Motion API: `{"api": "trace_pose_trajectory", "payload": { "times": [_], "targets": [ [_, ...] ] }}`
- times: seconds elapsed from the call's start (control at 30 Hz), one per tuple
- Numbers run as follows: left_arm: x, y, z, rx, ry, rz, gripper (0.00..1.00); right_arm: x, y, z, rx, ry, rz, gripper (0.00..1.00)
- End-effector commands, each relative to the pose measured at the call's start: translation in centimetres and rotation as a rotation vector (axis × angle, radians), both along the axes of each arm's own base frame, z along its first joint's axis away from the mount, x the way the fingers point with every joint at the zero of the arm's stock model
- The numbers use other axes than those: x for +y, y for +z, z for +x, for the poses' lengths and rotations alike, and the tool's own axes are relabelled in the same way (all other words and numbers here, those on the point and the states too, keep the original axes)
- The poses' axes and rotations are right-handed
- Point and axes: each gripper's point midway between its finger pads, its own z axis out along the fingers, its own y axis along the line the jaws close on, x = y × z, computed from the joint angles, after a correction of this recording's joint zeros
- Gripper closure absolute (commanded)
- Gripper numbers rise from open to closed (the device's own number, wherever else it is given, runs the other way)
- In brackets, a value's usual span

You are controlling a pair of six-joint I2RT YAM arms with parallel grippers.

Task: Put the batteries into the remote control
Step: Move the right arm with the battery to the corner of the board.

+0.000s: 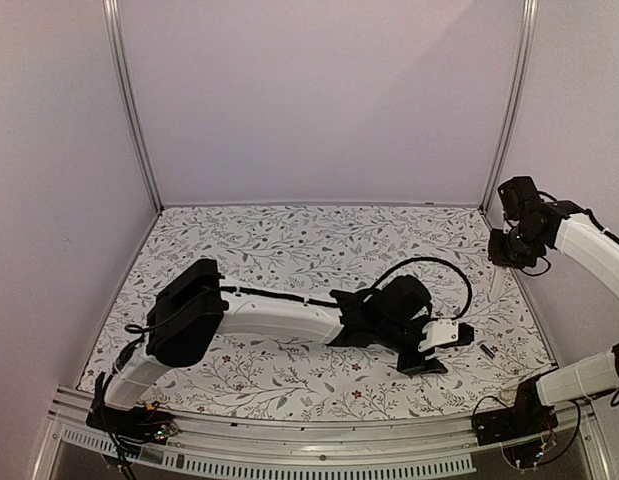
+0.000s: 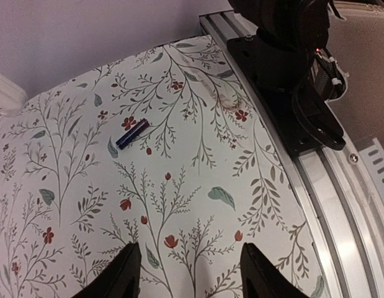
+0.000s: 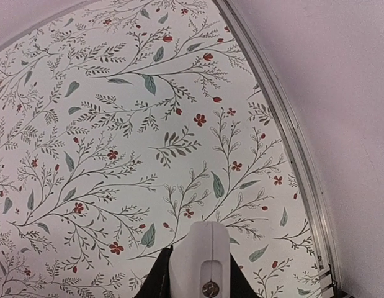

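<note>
The robot's left gripper needs to next move to the battery's dark end (image 1: 484,348) (image 2: 123,142), opposite its reddish end, and close there.
One small dark battery (image 2: 132,133) with a reddish end lies on the floral table cover; it also shows in the top view (image 1: 486,350). My left gripper (image 2: 190,249) is open and empty, hovering low over the cover, with the battery ahead and to its left. In the top view it (image 1: 429,362) is stretched out to the right front. My right gripper (image 3: 198,276) is shut on the end of the white remote control (image 3: 199,248), whose screw faces the camera. It is raised at the far right (image 1: 511,248). The second battery is out of view.
The right arm's black base (image 2: 285,56) and the aluminium front rail (image 2: 340,186) lie just right of the left gripper. A metal frame edge (image 3: 285,124) and the pale side wall border the cover on the right.
</note>
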Motion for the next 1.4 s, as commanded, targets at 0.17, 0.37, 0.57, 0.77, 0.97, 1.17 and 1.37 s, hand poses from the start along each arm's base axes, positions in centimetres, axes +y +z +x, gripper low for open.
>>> {"api": "trace_pose_trajectory", "payload": {
  "times": [0.17,0.37,0.57,0.77,0.97,1.17,1.37],
  "targets": [
    [0.2,-3.5,-0.6,0.045,-0.005,0.068,0.44,-3.2,-6.7,-2.4,0.305,-0.017,-0.225,1.0],
    [0.6,-3.9,-0.1,0.037,0.022,0.067,0.44,-2.0,-8.9,-3.0,0.337,-0.018,-0.163,1.0],
    [0.7,-3.2,0.1,0.031,0.025,0.05,0.44,-1.8,-11.5,-3.9,0.384,-0.042,-0.151,1.0],
    [1.2,-3.7,0.4,0.03,0.037,0.059,0.45,-0.5,-13.4,-4.6,0.431,-0.017,-0.128,1.0],
    [1.6,-4.0,1.3,0.029,0.061,0.055,0.45,2.3,-13.6,-5.4,0.427,0.027,-0.007,1.0],
    [1.6,-3.9,2.0,0.023,0.071,0.051,0.45,4.0,-13.5,-6.4,0.427,0.047,0.071,1.0],
    [2.0,-4.4,2.6,0.017,0.08,0.035,0.45,8.0,-13.7,-6.2,0.42,0.118,0.239,1.0]
  ]
}}
